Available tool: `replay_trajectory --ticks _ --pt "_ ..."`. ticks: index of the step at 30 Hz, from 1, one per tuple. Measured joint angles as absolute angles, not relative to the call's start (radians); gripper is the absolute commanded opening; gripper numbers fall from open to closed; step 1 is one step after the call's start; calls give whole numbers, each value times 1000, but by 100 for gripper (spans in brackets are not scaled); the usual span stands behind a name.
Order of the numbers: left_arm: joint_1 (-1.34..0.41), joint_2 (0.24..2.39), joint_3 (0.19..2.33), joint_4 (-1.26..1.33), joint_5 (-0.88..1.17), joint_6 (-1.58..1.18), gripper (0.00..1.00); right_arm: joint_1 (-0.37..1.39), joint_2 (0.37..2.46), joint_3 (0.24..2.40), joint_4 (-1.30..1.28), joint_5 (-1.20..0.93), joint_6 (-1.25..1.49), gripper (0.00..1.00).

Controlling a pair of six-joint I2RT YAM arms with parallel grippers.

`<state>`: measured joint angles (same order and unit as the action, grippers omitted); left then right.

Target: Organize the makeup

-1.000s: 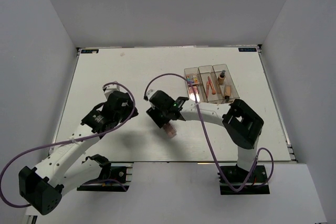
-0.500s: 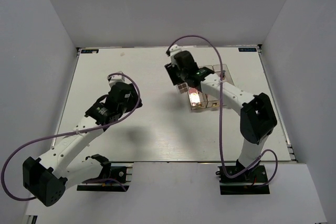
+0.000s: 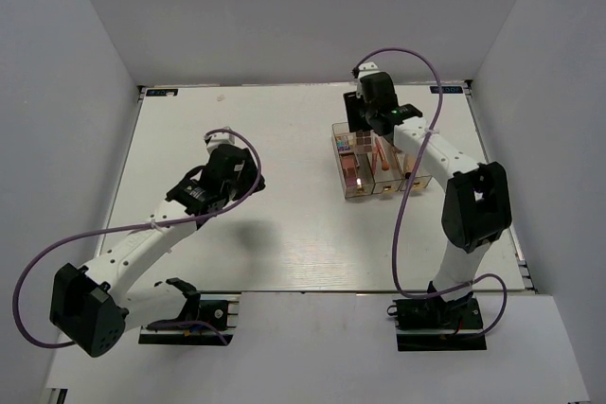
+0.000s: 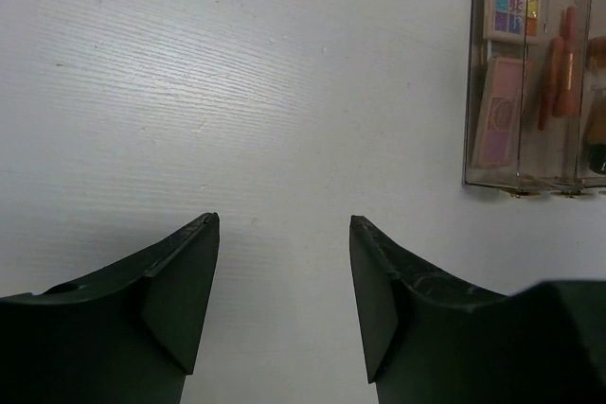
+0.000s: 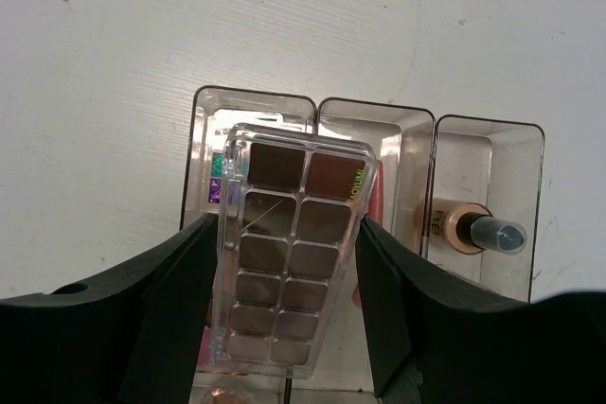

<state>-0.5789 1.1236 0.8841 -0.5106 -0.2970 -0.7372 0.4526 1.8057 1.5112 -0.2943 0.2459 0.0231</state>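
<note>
My right gripper should release the brown palette over the pink palette in the clear box (image 3: 351,166) (image 5: 240,276), nearer than the multicoloured palette.
My right gripper (image 5: 284,267) is shut on the brown palette (image 5: 289,253), a clear case with several brown pans. It holds the palette above the left compartment of the clear box (image 5: 204,101). Under it shows a strip of the multicoloured palette (image 5: 217,182). The tan bottle (image 5: 464,229) stands in the right compartment. In the top view the right gripper (image 3: 365,131) hangs over the box's far end (image 3: 333,127). My left gripper (image 4: 284,224) is open and empty over bare table, seen in the top view (image 3: 243,172) left of the box. Its camera shows the pink palette (image 4: 500,111) and pink brushes (image 4: 559,63) inside.
The box stands at the back right of the white table (image 3: 237,130). Grey walls close in the table on three sides. The right arm's purple cable (image 3: 417,59) loops above the box.
My right gripper has carried the brown palette from the middle of the table to the back right, over the box. My left gripper has shifted a little to the right and farther back.
</note>
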Motion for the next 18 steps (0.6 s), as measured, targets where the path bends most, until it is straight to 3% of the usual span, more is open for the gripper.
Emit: replay_trajectory --ticks 11,18 --pt "-579 1142 884 -480 -276 -804 66 435 1847 1509 -321 163 72 16" --pt "-579 1154 884 -471 -275 -825 66 436 1871 1506 -324 160 77 34"
